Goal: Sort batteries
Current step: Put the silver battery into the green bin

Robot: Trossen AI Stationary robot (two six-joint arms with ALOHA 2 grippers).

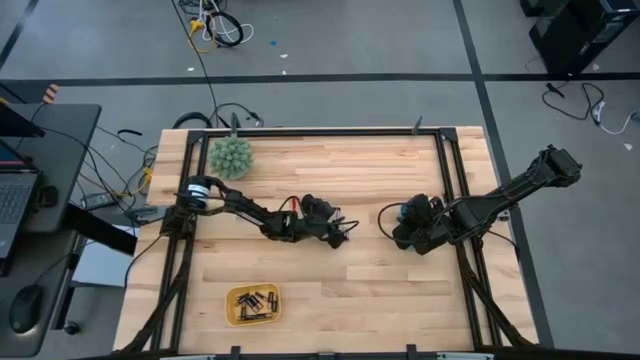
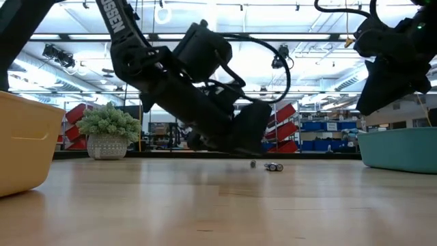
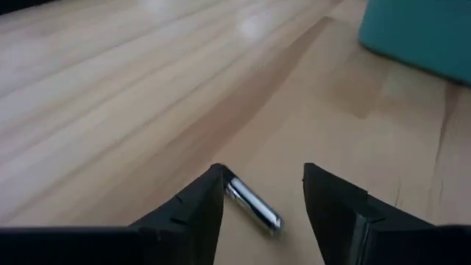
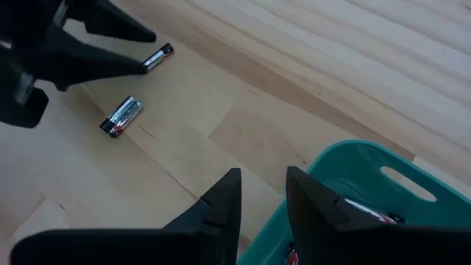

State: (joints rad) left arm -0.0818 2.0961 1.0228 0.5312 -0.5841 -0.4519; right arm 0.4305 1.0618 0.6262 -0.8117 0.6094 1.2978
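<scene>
The silvery battery is lying at a slant with its dark end next to one fingertip, so next my left gripper takes its shiny end (image 3: 271,219) and passes it to my right gripper.
A silvery battery (image 3: 254,210) lies on the wood table between the open fingers of my left gripper (image 3: 265,193), near the table's middle (image 1: 347,233). Its far end is close to one fingertip (image 3: 215,180). The right wrist view shows this battery (image 4: 158,57) and two more batteries (image 4: 121,116) lying side by side near it. In the low view three cells (image 2: 273,166) rest on their sides by the left arm. My right gripper (image 4: 261,197) hangs open above the near rim of a teal tray (image 4: 346,158), nothing between its fingers. My left gripper's fingers stand on either side of the silvery battery, slanting down from the table's left. The battery lies flat on the table. Its far end (image 3: 229,184) is right beside one fingertip; whether they touch I cannot tell.
The teal tray holds batteries (image 4: 368,213). A yellow tray (image 1: 253,305) with several dark batteries stands near the front left. A potted green plant (image 1: 230,157) sits at the far left corner. Bare wood (image 1: 330,170) lies between the arms and the far edge.
</scene>
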